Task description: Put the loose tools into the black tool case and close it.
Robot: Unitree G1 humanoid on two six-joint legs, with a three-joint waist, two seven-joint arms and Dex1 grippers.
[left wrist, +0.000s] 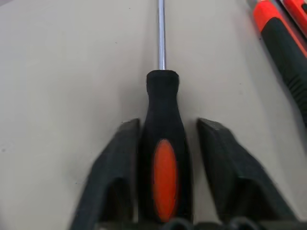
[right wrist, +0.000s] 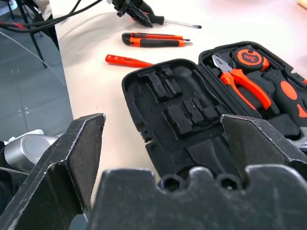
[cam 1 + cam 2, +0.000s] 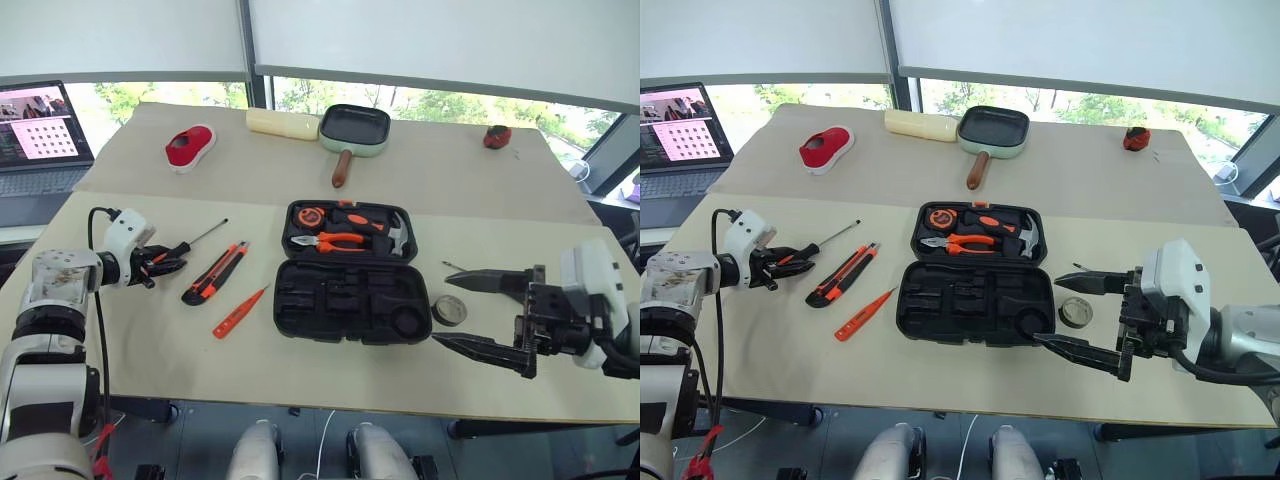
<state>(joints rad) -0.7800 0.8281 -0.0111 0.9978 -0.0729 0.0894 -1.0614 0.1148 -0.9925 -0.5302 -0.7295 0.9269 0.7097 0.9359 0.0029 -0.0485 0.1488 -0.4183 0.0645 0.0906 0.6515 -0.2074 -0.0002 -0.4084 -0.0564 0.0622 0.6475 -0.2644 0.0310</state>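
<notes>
The left gripper should release the screwdriver in the black tool case's empty near half (image 3: 335, 270), along the hinge beside the pliers.
The black tool case (image 3: 345, 300) lies open mid-table, its near half empty; the far half holds pliers, a hammer and a tape measure. My left gripper (image 3: 165, 265) straddles the orange-black handle of a screwdriver (image 1: 164, 158) on the table. One finger (image 1: 117, 163) touches the handle and a thin gap shows at the other. A utility knife (image 3: 215, 273) and an orange tester pen (image 3: 240, 312) lie between that screwdriver and the case. My right gripper (image 3: 442, 310) hovers open just right of the case, above the small tape roll (image 3: 1076, 312). A thin metal tip (image 3: 455, 267) shows behind it.
At the back stand a square pan with a wooden handle (image 3: 355, 130), a yellow block (image 3: 283, 123), a red-and-white object (image 3: 190, 147) and a small red object (image 3: 497, 137). A laptop (image 3: 40, 135) sits off the table's far left corner.
</notes>
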